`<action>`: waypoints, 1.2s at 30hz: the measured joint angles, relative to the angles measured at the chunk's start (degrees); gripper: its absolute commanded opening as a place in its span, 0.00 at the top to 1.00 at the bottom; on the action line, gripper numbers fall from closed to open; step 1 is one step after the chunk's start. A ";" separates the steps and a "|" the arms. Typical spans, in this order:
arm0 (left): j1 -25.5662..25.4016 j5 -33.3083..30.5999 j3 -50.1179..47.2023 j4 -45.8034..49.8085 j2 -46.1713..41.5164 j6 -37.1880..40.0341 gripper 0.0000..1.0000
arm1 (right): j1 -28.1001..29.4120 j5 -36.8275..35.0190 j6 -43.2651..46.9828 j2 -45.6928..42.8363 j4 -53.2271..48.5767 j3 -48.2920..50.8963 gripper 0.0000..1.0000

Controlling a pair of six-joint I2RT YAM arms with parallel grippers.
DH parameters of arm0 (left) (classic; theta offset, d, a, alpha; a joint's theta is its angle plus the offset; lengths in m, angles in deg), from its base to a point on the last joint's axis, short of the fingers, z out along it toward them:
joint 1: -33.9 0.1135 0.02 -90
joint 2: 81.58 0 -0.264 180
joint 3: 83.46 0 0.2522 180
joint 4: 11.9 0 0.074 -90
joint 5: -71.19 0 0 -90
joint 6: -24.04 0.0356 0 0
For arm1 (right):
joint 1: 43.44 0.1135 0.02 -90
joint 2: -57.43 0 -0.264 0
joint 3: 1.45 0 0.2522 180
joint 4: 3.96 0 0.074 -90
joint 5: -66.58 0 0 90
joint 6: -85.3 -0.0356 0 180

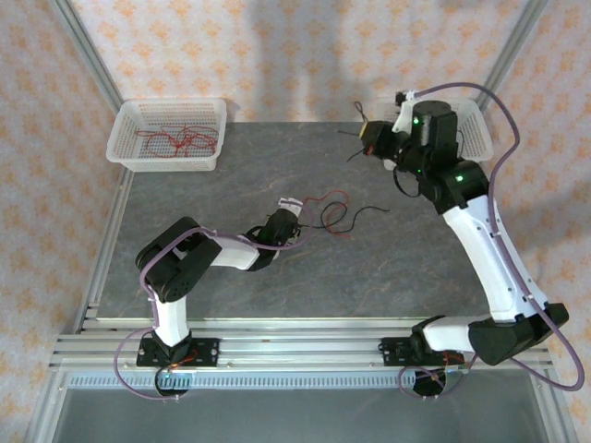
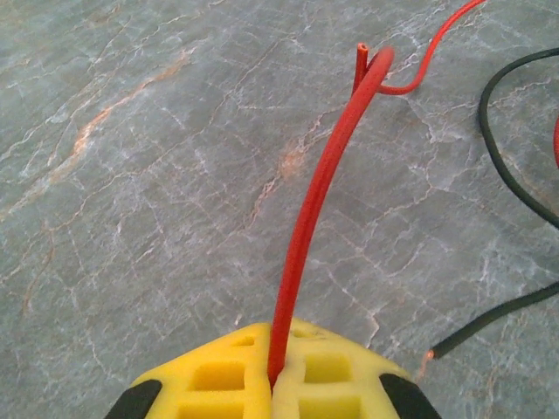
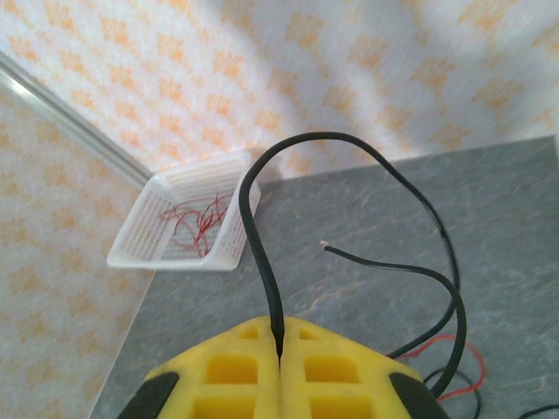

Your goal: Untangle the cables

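Note:
Next, I lower the black cable and set it down in the white basket (image 1: 406, 140) that is behind my right gripper. The black cable is now raised at the back.
Thin red and black cables lie looped mid-table, a red cable (image 1: 334, 196) beside a black cable (image 1: 365, 214). My left gripper (image 1: 294, 210) is low over the table at their left end. In the left wrist view its yellow fingers (image 2: 218, 375) are shut on the red cable (image 2: 314, 201), which rises from the pinch and curls away. A black cable (image 2: 502, 166) lies to the right. My right gripper (image 1: 367, 138) is raised at the back right. It (image 3: 279, 349) is shut on a black cable (image 3: 262, 253) that arches up and hangs down to the right.
A white basket (image 1: 122, 148) at the back left holds several loose red wires (image 1: 180, 140); it also shows in the right wrist view (image 3: 234, 240). A second white basket (image 1: 476, 129) stands behind the right arm. Aluminium frame posts rise at the table's back corners.

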 measured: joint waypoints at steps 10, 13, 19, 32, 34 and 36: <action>0.00 0.31 -2.84 0.11 -7.34 -2.16 1.00 | -12.79 -1.77 3.52 9.09 -1.09 -9.77 1.00; 0.00 0.59 -3.48 0.22 -9.42 -2.73 1.00 | -16.46 -1.84 4.31 12.94 -0.94 -10.38 1.00; 0.00 1.70 -5.07 1.14 -11.80 -4.17 1.00 | -23.17 -0.70 5.14 23.56 2.19 -12.98 1.00; -5.14 -4.52 -6.23 9.99 -15.41 -7.65 1.00 | -27.43 0.04 4.68 54.53 3.61 -34.16 1.00; -5.81 -5.57 -6.64 11.61 -16.00 -8.22 1.00 | -27.43 0.04 4.22 57.11 3.41 -34.47 1.00; -5.97 -6.51 -7.32 13.00 -16.76 -8.87 1.00 | -27.43 0.07 3.87 58.84 3.15 -34.47 0.99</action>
